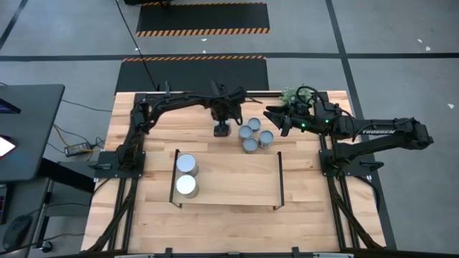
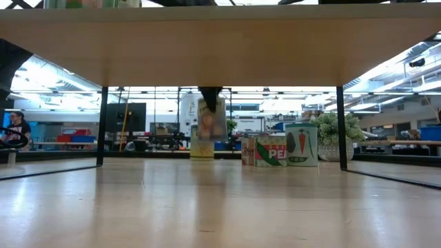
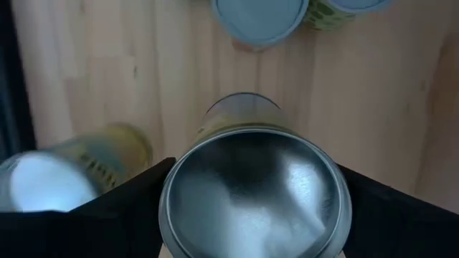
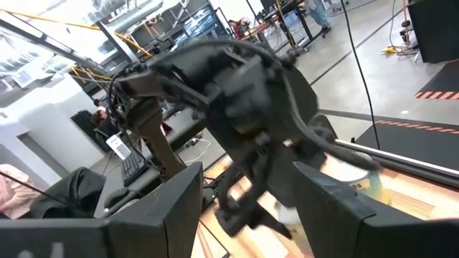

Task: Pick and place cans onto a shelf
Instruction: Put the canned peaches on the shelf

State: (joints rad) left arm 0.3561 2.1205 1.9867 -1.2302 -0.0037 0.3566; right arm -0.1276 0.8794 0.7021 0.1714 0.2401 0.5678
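The robot's left gripper needs to release the silvery can on the shelf's bare wood (image 1: 213, 191) next to the nearer pale can.
My left gripper (image 1: 222, 118) is at the table's far middle, pointing down and shut on a silvery can (image 3: 254, 193), which hangs above the table (image 2: 211, 118). Another can (image 2: 202, 148) stands on the table close beside and below it. Several bluish-topped cans (image 1: 252, 136) stand in a cluster just to the right. Two pale cans (image 1: 186, 164) (image 1: 186, 186) stand on the left end of the shelf (image 1: 237, 179). My right gripper (image 1: 276, 118) hovers level and open by the cluster, pointing at the left arm. My left gripper pinches the can between its two fingers, one on each side of the can just below the top rim (image 3: 166, 208). The fingers come from above, pointing down. The can is upright and lifted clear of the table.
A small green plant (image 1: 294, 97) stands at the far edge behind the right gripper. Thin black rails (image 1: 176, 175) (image 1: 280, 179) close the shelf's two short sides. The shelf's middle and right part is bare wood.
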